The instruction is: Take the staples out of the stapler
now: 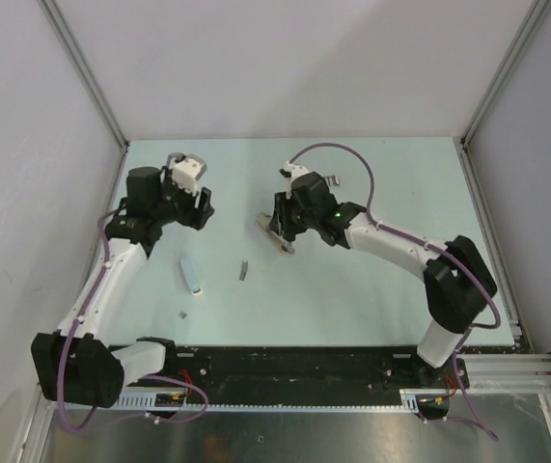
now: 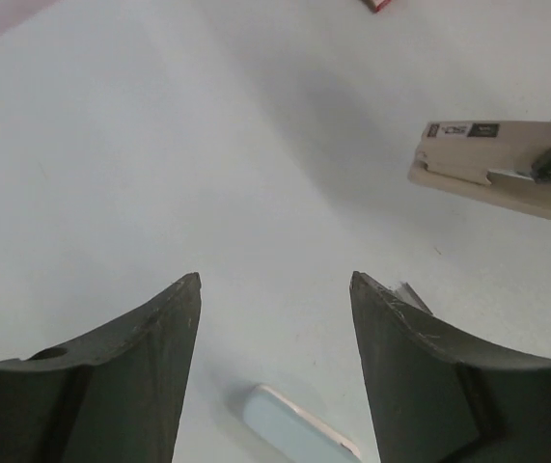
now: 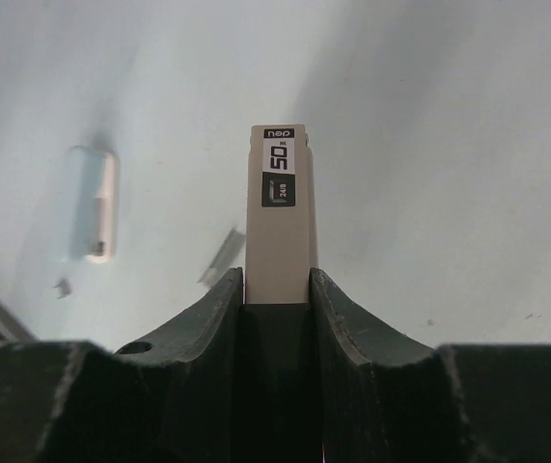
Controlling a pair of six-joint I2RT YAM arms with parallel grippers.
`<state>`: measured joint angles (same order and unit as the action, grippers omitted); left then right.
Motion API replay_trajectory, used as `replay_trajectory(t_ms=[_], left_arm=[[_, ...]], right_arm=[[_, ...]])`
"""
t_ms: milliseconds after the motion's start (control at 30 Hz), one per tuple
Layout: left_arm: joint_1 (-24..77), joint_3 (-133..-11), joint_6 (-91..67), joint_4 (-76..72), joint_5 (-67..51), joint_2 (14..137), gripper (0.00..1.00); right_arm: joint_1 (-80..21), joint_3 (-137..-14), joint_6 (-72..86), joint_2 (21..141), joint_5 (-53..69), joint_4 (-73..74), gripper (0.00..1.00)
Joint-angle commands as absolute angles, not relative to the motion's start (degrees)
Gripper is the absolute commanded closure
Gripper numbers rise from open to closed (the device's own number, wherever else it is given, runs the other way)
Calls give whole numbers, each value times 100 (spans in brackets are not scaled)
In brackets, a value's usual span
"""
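Observation:
The stapler will go down on the bare table (image 1: pixel 240 231) (image 3: pixel 236 154) just past the loose staples, set there by my right gripper.
My right gripper (image 3: pixel 278 275) is shut on the stapler (image 3: pixel 278 207), a slim beige bar with a black-and-white "50" label at its far end. From above, the stapler (image 1: pixel 275 234) points left and toward the back out of the right gripper (image 1: pixel 283 224), low over the table. A short silvery strip of staples (image 1: pixel 244 271) lies loose on the table in front of it, and shows as the staples (image 3: pixel 219 256) just left of the stapler. My left gripper (image 2: pixel 275 280) is open with nothing between its fingers. It hovers over the table (image 2: pixel 159 145) at the left gripper (image 1: pixel 201 207), left of the stapler (image 2: pixel 497 159).
A pale bluish-grey bar (image 1: pixel 190 275) lies between the arms, below the left gripper as the bar (image 2: pixel 299 424). A tiny grey piece (image 1: pixel 183 314) sits nearer the front edge. A red corner (image 2: pixel 379 4) pokes in at the top of the left wrist view. Walls enclose the table.

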<state>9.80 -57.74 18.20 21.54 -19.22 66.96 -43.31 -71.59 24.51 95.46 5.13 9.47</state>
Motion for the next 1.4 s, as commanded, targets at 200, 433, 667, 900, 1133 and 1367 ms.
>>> replay_trajectory(t_ms=[200, 433, 667, 900, 1133, 1367], left_arm=[[-392, -5864, 1132, 3137, -3883, 6776, 31], [-458, -6029, 1413, 3653, -4210, 6980, 29], [-465, -6019, 1514, 3722, -3963, 6846, 27], [-461, -6135, 1635, 3971, -3961, 6889, 27], [-461, -6264, 1704, 3981, -3933, 6810, 27], [-459, -6353, 1648, 4009, -3898, 6900, 27]], right_arm=[[-4808, -9128, 950, 11230, -584, 1184, 100], [-4890, -10144, 787, 12364, -456, 1002, 100], [-5060, -10731, 881, 13064, -490, 955, 94], [-4998, -10981, 1213, 13103, -433, 1244, 37], [-4375, -10792, 1384, 12404, -370, 1511, 23], [-3409, -11544, 1251, 12843, -1635, 1450, 26]])
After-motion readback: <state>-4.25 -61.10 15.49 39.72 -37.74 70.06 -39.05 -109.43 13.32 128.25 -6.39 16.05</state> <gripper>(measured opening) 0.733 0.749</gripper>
